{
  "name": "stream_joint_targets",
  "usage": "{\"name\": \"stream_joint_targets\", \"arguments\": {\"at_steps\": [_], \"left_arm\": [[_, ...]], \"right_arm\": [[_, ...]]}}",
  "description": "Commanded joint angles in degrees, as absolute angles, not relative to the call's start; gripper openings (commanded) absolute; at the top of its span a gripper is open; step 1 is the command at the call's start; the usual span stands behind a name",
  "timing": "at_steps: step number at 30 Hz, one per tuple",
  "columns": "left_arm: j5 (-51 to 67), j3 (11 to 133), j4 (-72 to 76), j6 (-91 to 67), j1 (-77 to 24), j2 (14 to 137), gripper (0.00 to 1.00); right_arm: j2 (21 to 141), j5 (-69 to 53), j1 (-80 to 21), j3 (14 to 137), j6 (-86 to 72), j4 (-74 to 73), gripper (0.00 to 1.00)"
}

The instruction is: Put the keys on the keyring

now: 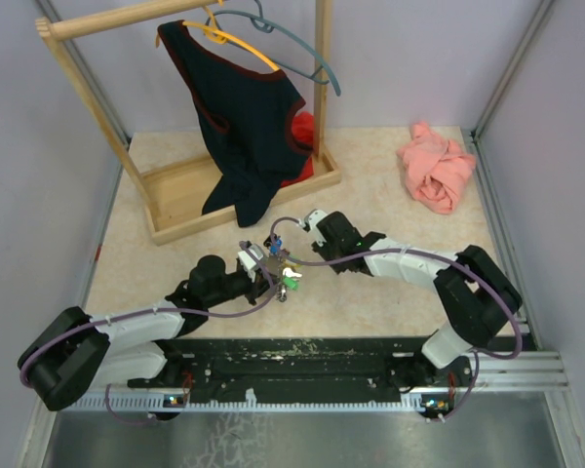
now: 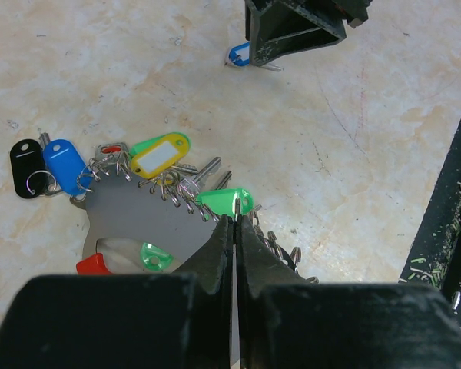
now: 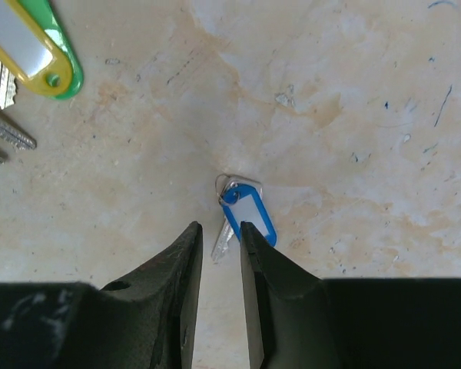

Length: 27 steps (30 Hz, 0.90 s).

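Observation:
Blue tag lies along the key blade in my right gripper's gap; next I swing it aside, then pinch the small ring's end (image 3: pixel 223 186) before lifting.
The keyring (image 2: pixel 131 223) is a grey plate edged with small wire rings, carrying several keys with tags: blue (image 2: pixel 65 165), black, yellow-green (image 2: pixel 161 155) and green (image 2: pixel 224 201). My left gripper (image 2: pixel 236 219) is shut, its tips pinching a thin metal ring at the plate's edge beside the green tag. One loose key with a blue tag (image 3: pixel 250 215) lies flat on the table. My right gripper (image 3: pixel 220 227) hangs open just above it, with the key blade in the gap and the right finger (image 3: pixel 253 246) over the tag's end. The top view shows both grippers (image 1: pixel 276 255) close together.
A wooden clothes rack (image 1: pixel 175 210) with a dark shirt (image 1: pixel 244 127) on hangers stands at the back left. A pink cloth (image 1: pixel 437 171) lies at the back right. A black rail (image 1: pixel 302 356) runs along the near edge.

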<state>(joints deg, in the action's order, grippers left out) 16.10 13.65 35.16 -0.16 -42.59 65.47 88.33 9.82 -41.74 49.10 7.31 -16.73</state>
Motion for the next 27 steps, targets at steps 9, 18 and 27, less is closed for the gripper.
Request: {"name": "stream_joint_targets", "arguments": {"at_steps": [9,18,27], "left_arm": [[17.30,13.55,37.62,0.18,-42.28,65.97,0.01],[17.41,13.65,37.62,0.17,-42.28,66.04,0.01],[17.35,13.54,37.35,0.12,-42.28,65.61,0.01]], "right_arm": [[91.59,10.98,-41.57,49.06,9.89,-9.21,0.27],[94.11,13.13,-41.57,50.31,8.59,-10.03,0.19],[94.18,11.66,-41.47,54.08,6.77,-14.61,0.00]]}}
